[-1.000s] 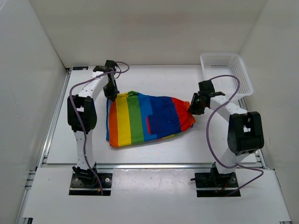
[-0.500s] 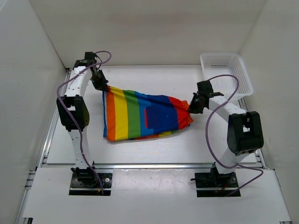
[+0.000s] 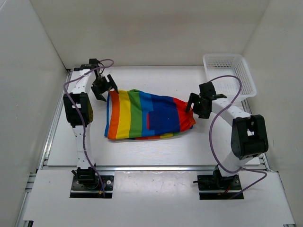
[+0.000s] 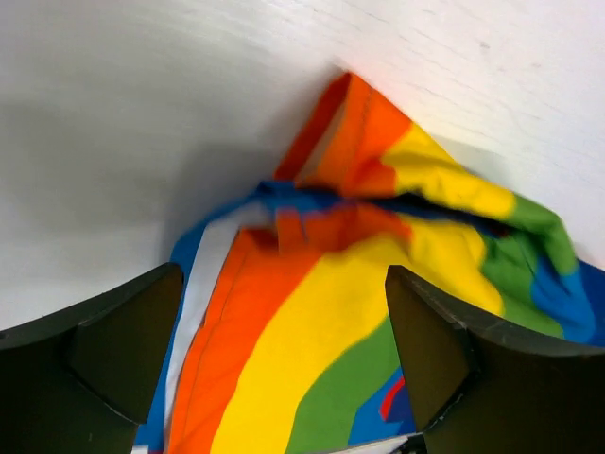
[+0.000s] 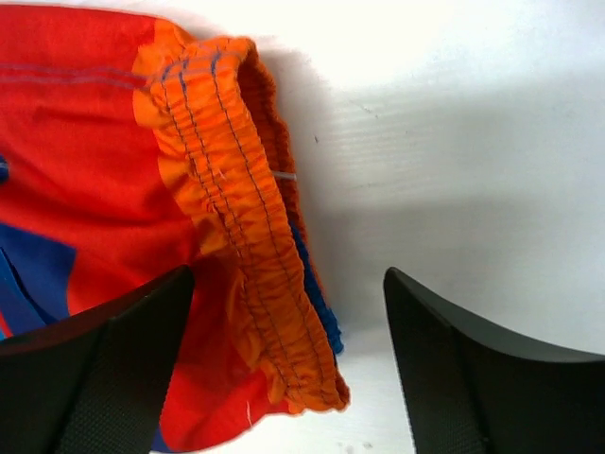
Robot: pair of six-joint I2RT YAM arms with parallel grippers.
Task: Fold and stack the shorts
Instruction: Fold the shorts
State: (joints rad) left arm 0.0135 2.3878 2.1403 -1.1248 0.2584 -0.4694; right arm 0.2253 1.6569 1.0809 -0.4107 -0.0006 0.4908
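I will pinch the waistband's corner (image 5: 315, 383) with my right gripper and pull it out straight before folding, since the orange waistband slants and bunches at the shorts' red end.
The rainbow-striped shorts (image 3: 147, 116) lie spread on the white table, orange end at the left, red end at the right. My left gripper (image 3: 105, 90) hovers at their upper-left corner, open; its wrist view shows the orange, yellow and green stripes (image 4: 312, 312) below and between the wide-apart fingers (image 4: 95, 359). My right gripper (image 3: 194, 105) stands open at the red end. In its wrist view the gathered orange waistband (image 5: 236, 189) lies between the spread fingers (image 5: 482, 378), and neither finger touches it.
A white mesh basket (image 3: 220, 56) stands at the back right corner, just behind the right arm. White walls close in the table on three sides. Bare table (image 3: 156, 151) lies in front of the shorts.
Both grippers were shut on the shorts' ends and have now opened and let go. The cloth has settled onto the table. The left gripper shifted slightly left and toward the back.
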